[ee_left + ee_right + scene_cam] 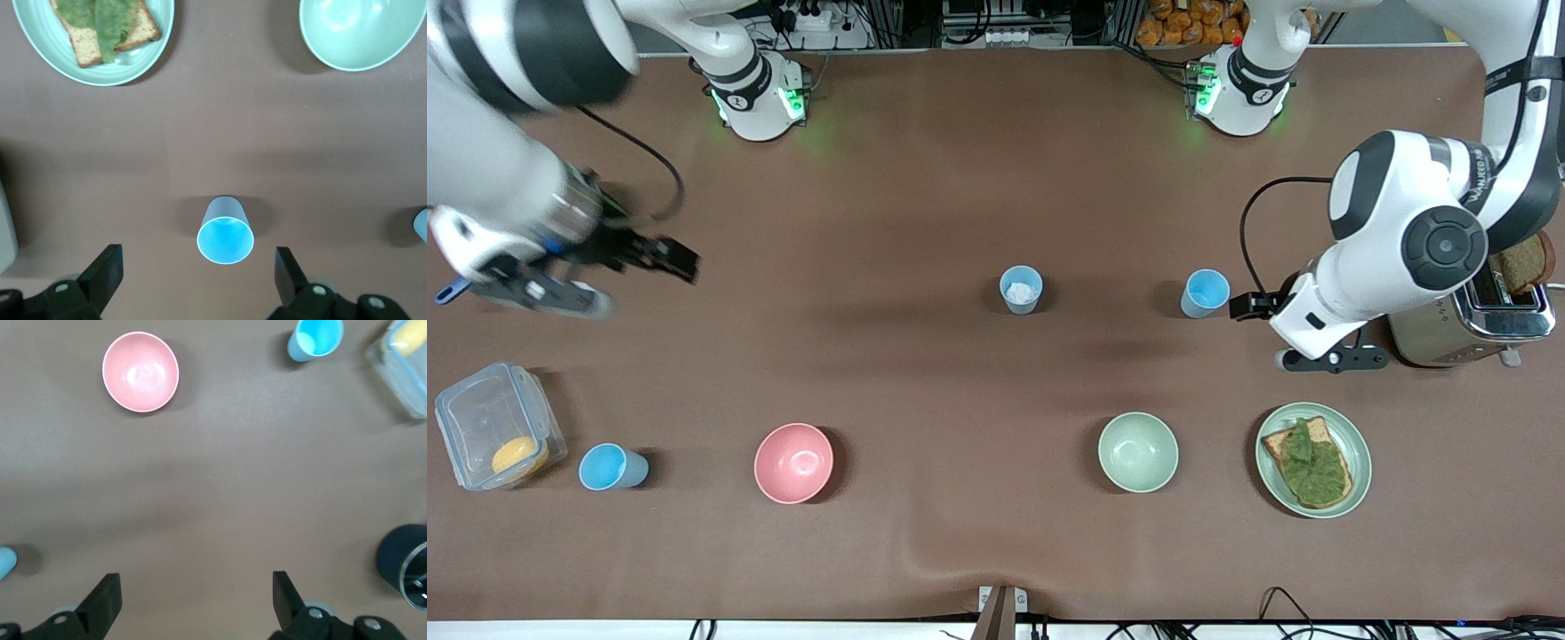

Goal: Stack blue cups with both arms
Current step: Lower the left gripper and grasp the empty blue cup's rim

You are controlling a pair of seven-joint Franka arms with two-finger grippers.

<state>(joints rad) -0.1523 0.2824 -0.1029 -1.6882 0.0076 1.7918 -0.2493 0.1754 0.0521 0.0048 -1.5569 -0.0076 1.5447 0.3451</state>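
Observation:
I should close my left gripper on the rim [1192, 282] [251, 231] of the blue cup nearest the toaster, on its side toward the cup holding something white.
Three blue cups stand upright on the brown table. One cup [1206, 293] is toward the left arm's end. My left gripper [1249, 305] is open right beside it, apart from it. In the left wrist view this cup [225, 233] sits just ahead of the open left gripper [198, 268], not between the fingers. A second cup [1021, 289] mid-table holds something white. The third cup [611, 467] stands near the front camera at the right arm's end and also shows in the right wrist view [315, 339]. My right gripper [671, 258] [193, 590] is open and empty over bare table.
A pink bowl [793, 462] and a pale green bowl [1137, 452] stand near the front camera. A green plate [1352, 444] holds toast with greens. A clear lidded container [494, 427] stands beside the third cup. A toaster [1467, 329] stands by the left arm.

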